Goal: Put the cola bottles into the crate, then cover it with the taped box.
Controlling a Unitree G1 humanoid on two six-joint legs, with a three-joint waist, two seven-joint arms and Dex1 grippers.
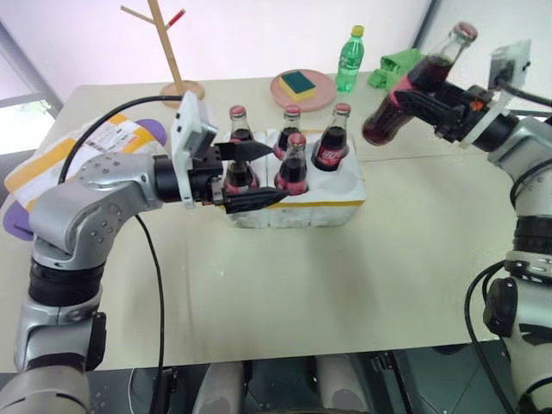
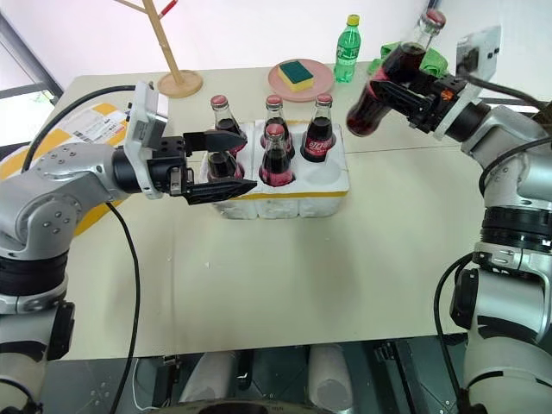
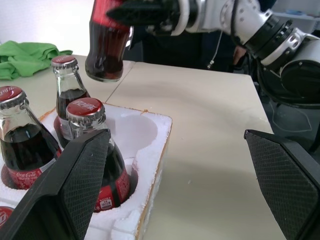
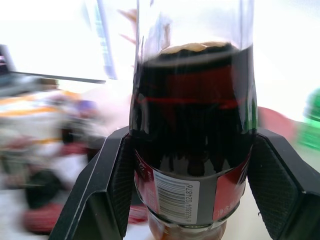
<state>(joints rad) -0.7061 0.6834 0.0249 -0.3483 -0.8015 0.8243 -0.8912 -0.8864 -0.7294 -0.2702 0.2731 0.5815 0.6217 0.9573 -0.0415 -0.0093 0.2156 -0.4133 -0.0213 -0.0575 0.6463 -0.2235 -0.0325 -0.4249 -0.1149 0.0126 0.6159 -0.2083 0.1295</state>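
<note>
I should let go of the cola bottle with my right gripper in the crate's empty front corner hole (image 1: 337,182), next to the front middle bottle.
The crate (image 1: 338,214), a low white foam tray with a yellow strip, stands mid-table with several cola bottles (image 1: 296,162) upright in its wells. Its front right well (image 3: 136,134) is empty. My left gripper (image 1: 274,172) is open and level over the crate's front left part, its fingers (image 3: 75,185) apart and gripping nothing. My right gripper (image 1: 424,97) is shut on one more cola bottle (image 2: 386,84), held tilted in the air to the right of the crate and behind it. The taped box (image 1: 52,159) lies at the far left, partly behind my left arm.
Behind the crate are a pink plate (image 1: 317,97) with a sponge, a green plastic bottle (image 1: 348,62), a green cloth (image 1: 395,65) and a wooden rack (image 1: 172,52). A purple mat (image 1: 15,217) lies under the taped box. Bare tabletop stretches in front of the crate.
</note>
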